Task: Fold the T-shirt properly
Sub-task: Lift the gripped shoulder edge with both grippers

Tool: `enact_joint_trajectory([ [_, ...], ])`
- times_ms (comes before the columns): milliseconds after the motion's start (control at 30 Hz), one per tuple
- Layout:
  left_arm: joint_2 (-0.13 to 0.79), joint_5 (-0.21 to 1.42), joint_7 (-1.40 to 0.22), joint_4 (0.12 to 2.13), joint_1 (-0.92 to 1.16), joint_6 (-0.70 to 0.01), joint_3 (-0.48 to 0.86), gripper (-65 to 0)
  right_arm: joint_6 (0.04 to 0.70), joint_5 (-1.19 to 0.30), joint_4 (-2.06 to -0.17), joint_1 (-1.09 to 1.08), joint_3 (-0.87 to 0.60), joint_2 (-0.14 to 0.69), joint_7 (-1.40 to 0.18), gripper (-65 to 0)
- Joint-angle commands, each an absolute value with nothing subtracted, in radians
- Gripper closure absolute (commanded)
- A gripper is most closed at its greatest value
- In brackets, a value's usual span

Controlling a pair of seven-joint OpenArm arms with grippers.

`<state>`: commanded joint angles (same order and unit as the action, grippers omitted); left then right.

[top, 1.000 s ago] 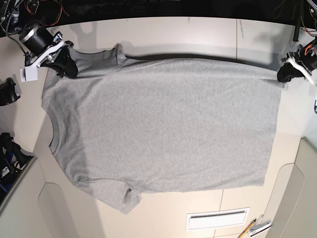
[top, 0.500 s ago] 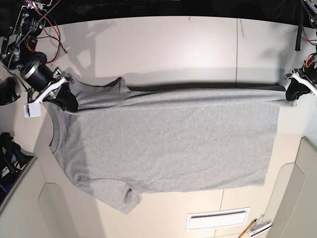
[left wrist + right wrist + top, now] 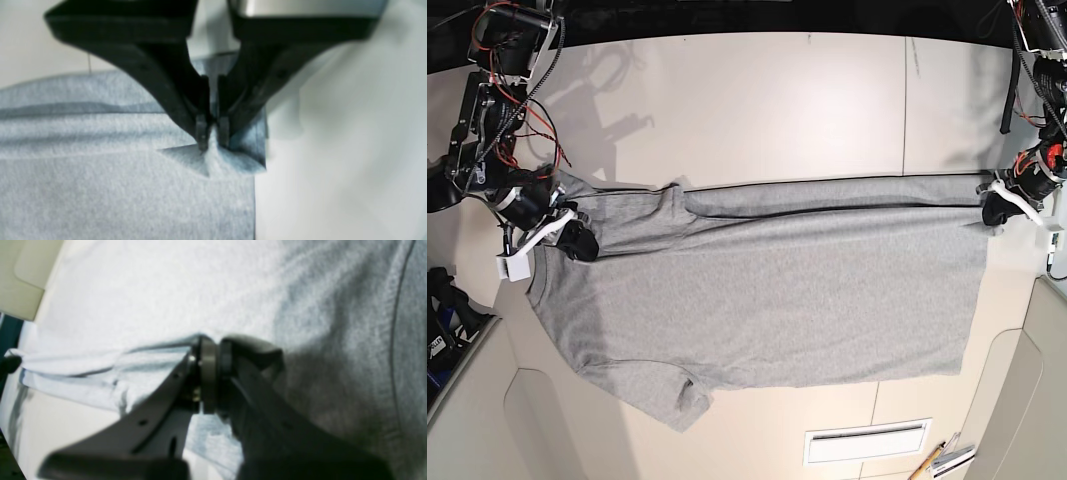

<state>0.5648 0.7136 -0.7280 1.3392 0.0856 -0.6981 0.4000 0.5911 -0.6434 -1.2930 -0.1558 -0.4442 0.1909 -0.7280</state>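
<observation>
The robot's left gripper pinches the T-shirt in front of its near edge, so it should open, take the cloth nearer that edge (image 3: pixel 975 188) and pull the T-shirt back.
The heather-grey T-shirt (image 3: pixel 767 300) lies spread on the table, plain side up, its far edge lifted and folded toward the front. My left gripper (image 3: pixel 990 212) is at the right side of the base view, shut on the T-shirt's hem corner (image 3: pixel 213 156); its black fingertips (image 3: pixel 201 133) pinch a peak of cloth. My right gripper (image 3: pixel 582 243) is at the left of the base view, shut on the T-shirt's shoulder cloth near the collar (image 3: pixel 397 323); its fingers (image 3: pixel 208 373) clamp a fold of fabric (image 3: pixel 150 356). One sleeve (image 3: pixel 672 400) lies flat at the front.
The white table (image 3: pixel 757 100) shows bare behind the shirt. A slotted white vent (image 3: pixel 867 440) and a pencil (image 3: pixel 927 462) lie near the front edge. Cream panels (image 3: pixel 1037 390) border the front right, and dark equipment (image 3: pixel 447 310) stands at the left edge.
Both grippers have moved toward the front of the table, dragging the shirt's far edge with them. The folded-over band of cloth along that edge has grown wider.
</observation>
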Motion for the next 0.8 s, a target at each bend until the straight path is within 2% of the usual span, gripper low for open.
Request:
enact_joint_trajectory([
  [33,0.565,0.713,-0.722,1.333,0.086,-0.698,0.397,0.0,0.591,-0.643,-1.285,-0.155,-0.444,0.191,-0.718,-3.0],
  [133,0.562,0.713,-0.706,1.308,0.086,-0.698,0.397,-0.7,0.591,-0.643,-1.254,-0.155,-0.444,0.191,-0.685,-19.5],
  [200,0.562,0.714,-0.699,1.298,0.086,-0.698,0.397,-11.6,0.591,-0.643,-1.247,-0.155,-0.445,0.191,-0.677,-27.2],
  [233,0.562,0.717,-0.699,1.296,0.086,-0.698,0.397,-14.9,0.591,-0.643,-1.247,-0.155,-0.444,0.191,-0.677,-28.9],
  [300,0.562,0.723,-0.729,1.296,0.086,-0.698,0.397,-20.6,0.591,-0.659,-1.247,-0.155,-0.445,0.191,-0.678,-29.5],
  [400,0.563,0.815,-0.831,1.296,0.086,-0.698,0.397,-28.8,0.591,-0.704,-1.254,-0.155,-0.448,0.191,-0.736,-29.5],
  [533,0.563,0.884,-0.847,1.298,0.086,-0.698,0.426,-29.0,0.591,-0.723,-1.315,-0.154,-0.493,0.191,-0.787,-29.5],
  [733,0.564,1.033,-0.941,1.298,0.086,-0.698,0.574,-29.2,0.591,-0.748,-1.440,-0.152,-0.599,0.210,-0.854,-29.5],
  [800,0.563,1.059,-0.974,1.298,0.087,-0.698,0.584,-33.3,0.591,-0.748,-1.443,-0.151,-0.609,0.236,-0.865,-29.5],
])
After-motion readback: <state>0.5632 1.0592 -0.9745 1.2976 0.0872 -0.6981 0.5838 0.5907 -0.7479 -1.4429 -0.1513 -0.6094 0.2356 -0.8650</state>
